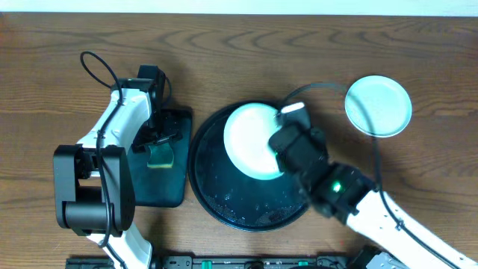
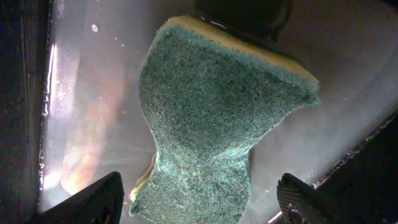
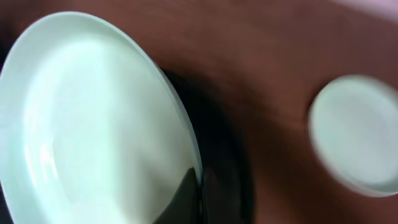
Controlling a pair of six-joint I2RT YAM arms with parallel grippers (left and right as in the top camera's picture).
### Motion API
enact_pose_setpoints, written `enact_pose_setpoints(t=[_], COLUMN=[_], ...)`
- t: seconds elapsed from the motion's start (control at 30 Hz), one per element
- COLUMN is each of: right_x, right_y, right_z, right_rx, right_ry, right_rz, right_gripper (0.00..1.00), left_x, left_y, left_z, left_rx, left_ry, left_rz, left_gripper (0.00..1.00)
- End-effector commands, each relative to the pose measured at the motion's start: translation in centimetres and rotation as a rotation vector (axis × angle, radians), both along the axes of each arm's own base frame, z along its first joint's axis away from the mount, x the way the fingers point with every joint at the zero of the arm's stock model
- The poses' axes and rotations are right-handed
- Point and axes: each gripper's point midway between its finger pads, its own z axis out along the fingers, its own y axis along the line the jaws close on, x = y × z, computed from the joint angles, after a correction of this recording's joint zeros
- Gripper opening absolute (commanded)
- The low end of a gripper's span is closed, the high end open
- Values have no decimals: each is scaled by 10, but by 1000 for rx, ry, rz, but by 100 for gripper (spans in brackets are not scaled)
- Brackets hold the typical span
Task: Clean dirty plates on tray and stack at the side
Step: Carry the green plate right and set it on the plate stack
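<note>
Next, my right gripper sets the pale plate down on top of the pale aqua plate (image 1: 377,105) (image 3: 359,135) lying on the bare wood and lets go of it.
My right gripper (image 1: 279,139) is shut on the rim of a pale plate (image 1: 251,139), holding it tilted over the round black tray (image 1: 224,205). In the right wrist view the plate (image 3: 93,118) fills the left half, one dark finger (image 3: 186,196) lies on its rim, and the black tray (image 3: 227,162) shows behind its edge. A pale aqua plate (image 1: 379,104) lies on the bare wood at the right, also in the right wrist view (image 3: 357,134). My left gripper (image 1: 158,140) hangs open over a green sponge (image 2: 217,118), its fingers (image 2: 87,202) on either side without touching it.
The sponge (image 1: 160,155) lies in a wet dark-green rectangular tray (image 1: 160,190) left of the black tray. The black tray's floor is wet with droplets. Cables loop over the table near both arms.
</note>
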Motion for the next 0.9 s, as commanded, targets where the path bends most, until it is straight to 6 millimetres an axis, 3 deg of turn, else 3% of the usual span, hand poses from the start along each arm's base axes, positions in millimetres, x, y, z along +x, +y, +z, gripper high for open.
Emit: enact_pose_setpoints(t=[0.0,0.07,0.17,0.23,0.4,0.5,0.6,0.63,0.87], right_x=[17,30,48,55,46,36,31,30,42], right_y=[-15,-37,-88,-140,-222,-266,-289,-299,-324], right_z=[-7,-7,-8,-9,-18,-35,-56,-72,-125], right_rx=[268,328,413,459,489,487,483,480,489], right_ry=[106,122,124,114,110,136,186,222,289], right_rz=[-129,-189,-339,-475,-710,-844,-910,-943,-1017], right_gripper=[1,1,1,1,1,1,1,1,1], left_x=[-2,-2,-2,-2,-2,-2,-2,-2,-1], left_y=[3,3,3,3,3,3,3,3,3], left_z=[0,0,0,0,0,0,0,0,0], left_rx=[9,9,9,9,9,9,9,9,9], left_ry=[5,5,5,5,5,5,5,5,4], left_rz=[2,2,2,2,2,2,2,2,2], left_gripper=[80,80,80,80,80,80,80,80,80])
